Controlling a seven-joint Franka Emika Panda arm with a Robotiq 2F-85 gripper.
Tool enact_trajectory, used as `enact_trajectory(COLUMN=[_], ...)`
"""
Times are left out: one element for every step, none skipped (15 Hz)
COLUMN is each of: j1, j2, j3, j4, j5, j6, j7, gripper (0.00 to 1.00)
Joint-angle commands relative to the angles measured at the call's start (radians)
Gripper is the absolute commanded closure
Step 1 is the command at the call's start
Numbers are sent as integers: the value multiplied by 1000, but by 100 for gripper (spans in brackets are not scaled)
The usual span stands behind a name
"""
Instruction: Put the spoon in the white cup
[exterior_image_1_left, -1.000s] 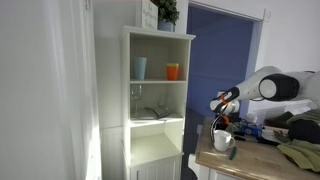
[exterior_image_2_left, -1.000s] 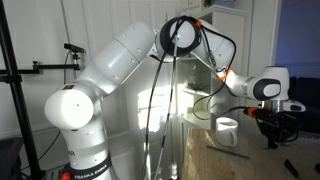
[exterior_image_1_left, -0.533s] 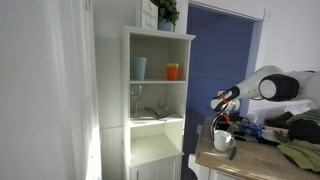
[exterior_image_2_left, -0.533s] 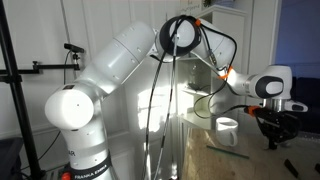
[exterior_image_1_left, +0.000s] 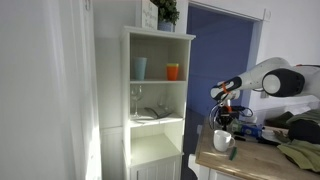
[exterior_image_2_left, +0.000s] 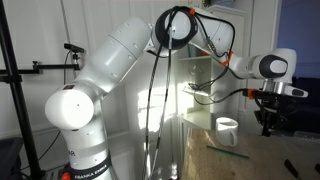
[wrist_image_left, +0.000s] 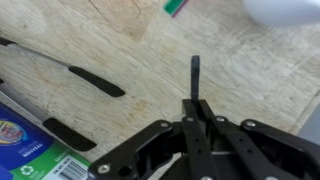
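Observation:
Next, I let go of the spoon so that it rests inside the white cup (exterior_image_1_left: 221, 136), with its handle leaning on the cup's rim. The spoon is now held above the table.
My gripper (wrist_image_left: 195, 103) is shut on the thin dark handle of the spoon (wrist_image_left: 195, 72), which sticks out past the fingertips above the wooden table. The white cup (wrist_image_left: 290, 8) is only partly visible at the top right edge of the wrist view. It stands on the table in both exterior views (exterior_image_1_left: 222, 141) (exterior_image_2_left: 228, 130). In these the gripper (exterior_image_1_left: 228, 112) (exterior_image_2_left: 268, 122) hangs above the table, beside the cup and higher than its rim. The spoon's bowl is hidden.
A white shelf unit (exterior_image_1_left: 155, 120) holds a tall light-blue cup (exterior_image_1_left: 140, 67) and an orange cup (exterior_image_1_left: 173, 71). Black utensils (wrist_image_left: 95, 80) and a blue box (wrist_image_left: 25, 150) lie on the table (wrist_image_left: 110, 40). A green cloth (exterior_image_1_left: 300, 152) lies at the table's right side.
The arm has risen and the gripper has lifted higher above the table with the spoon in it. The white cup has not moved.

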Motion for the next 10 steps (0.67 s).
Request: enact_trajectory(j1=[-1, -4, -10, -18, -24, -30, -34, -37, -39, -40], j2=[-54, -63, -72, -77, -72, -67, -57, -50, -41, -32], j3=[-5, -5, 3, 10, 13, 17, 17, 19, 19, 22], j4=[46, 66, 82, 98, 131, 160, 191, 216, 239, 257], j5=[-23, -26, -28, -22, -19, -9, -6, -3, -2, 2], j6=[-192, -271, -371, -449, -535, -620, -698, -774, -842, -904], j7=[2, -7, -41, -70, -91, -106, -110, -120, -123, -127], gripper=[95, 95, 95, 95, 95, 95, 95, 95, 95, 95])
